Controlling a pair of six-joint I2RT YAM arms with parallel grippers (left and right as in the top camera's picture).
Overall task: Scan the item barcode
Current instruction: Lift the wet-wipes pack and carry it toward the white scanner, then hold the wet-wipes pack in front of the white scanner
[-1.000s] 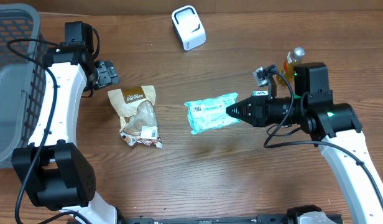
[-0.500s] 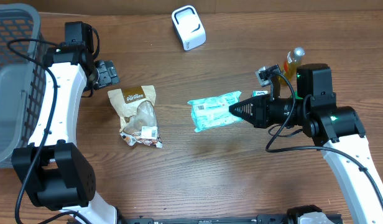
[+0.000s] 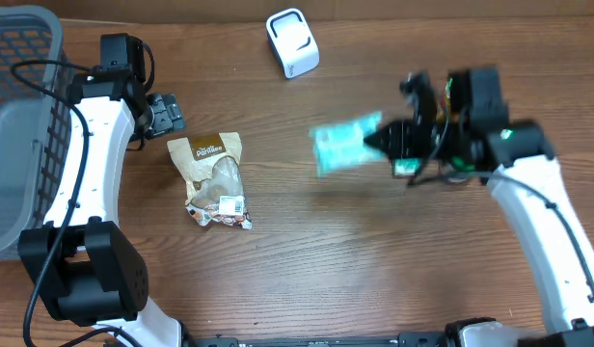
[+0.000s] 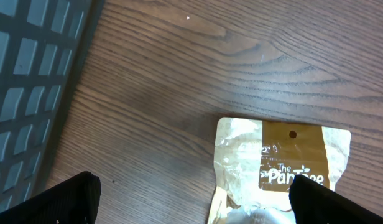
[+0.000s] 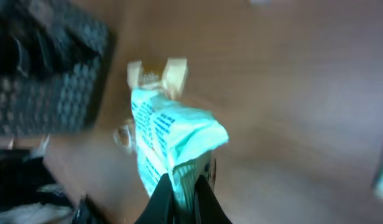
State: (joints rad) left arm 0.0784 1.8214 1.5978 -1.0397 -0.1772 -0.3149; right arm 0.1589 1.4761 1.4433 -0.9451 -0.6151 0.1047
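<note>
The robot's right gripper needs to put the teal packet down on the bare table (image 3: 340,191) (image 5: 308,169) between the snack bag and the small green packet.
A light teal packet (image 3: 343,145) hangs blurred above the table's middle right, and my right gripper (image 3: 382,143) is shut on its end. In the right wrist view the teal packet (image 5: 173,143) rises from my pinched right gripper (image 5: 184,186), its blue print facing left. The white barcode scanner (image 3: 292,42) stands at the back centre. A tan and brown snack bag (image 3: 214,178) lies flat at the left. My left gripper (image 3: 165,113) stands open just beyond its top edge; the left wrist view shows the snack bag (image 4: 281,165) between the wide-apart fingertips (image 4: 67,198).
A grey mesh basket (image 3: 17,125) fills the left edge and appears as a basket wall (image 4: 30,74) in the left wrist view. A small golden bottle with a silver cap (image 3: 455,94) stands behind the right arm. Black cables trail along both arms.
The right arm has swung toward the back, carrying the teal packet with it; both are motion-blurred now. The left arm and the snack bag have not moved.
</note>
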